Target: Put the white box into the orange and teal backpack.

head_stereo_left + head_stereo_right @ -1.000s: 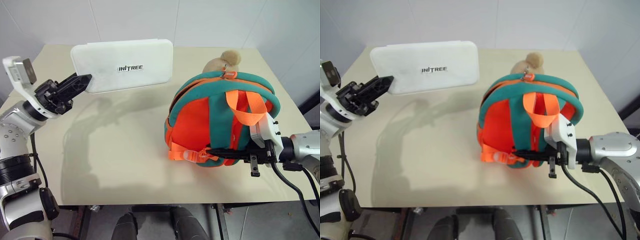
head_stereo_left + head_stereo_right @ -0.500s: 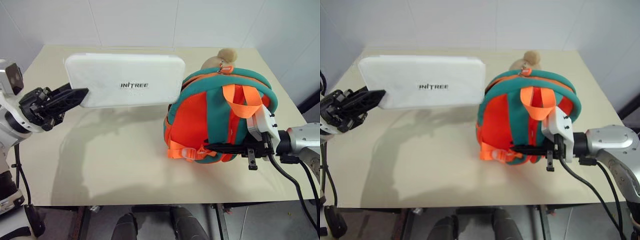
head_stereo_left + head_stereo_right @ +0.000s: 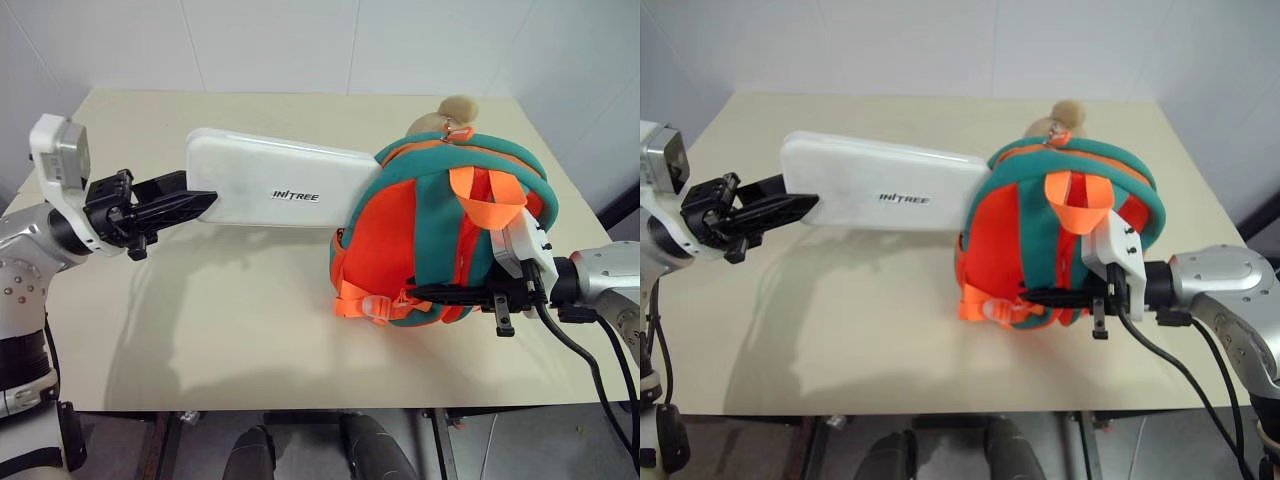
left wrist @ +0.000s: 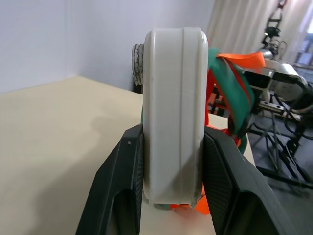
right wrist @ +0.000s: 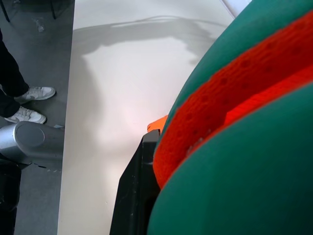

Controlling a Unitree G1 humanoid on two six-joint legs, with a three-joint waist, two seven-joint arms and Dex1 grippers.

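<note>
My left gripper is going to release its hold on the white box once it is deep inside the backpack's top opening [image 3: 412, 180], between its teal edges.
The white box [image 3: 278, 191] hangs above the table, held on its edge at its left end by my left gripper [image 3: 196, 205], which is shut on it. Its right end reaches the top opening of the orange and teal backpack [image 3: 440, 240]. The backpack stands upright at the table's right side, straps facing me, a tan plush charm [image 3: 447, 112] behind its top. My right gripper [image 3: 440, 294] is shut on the backpack's lower teal trim. In the left wrist view the box [image 4: 173, 112] sits edge-on between both black fingers [image 4: 122, 186].
The beige table [image 3: 230, 320] has bare room at the middle and left. White walls stand behind it. In the right wrist view a person's white shoes [image 5: 30, 103] stand on the floor beside the table.
My left gripper has carried the box to the right and lowered its right end to the backpack's top. The right gripper and backpack have stayed put.
</note>
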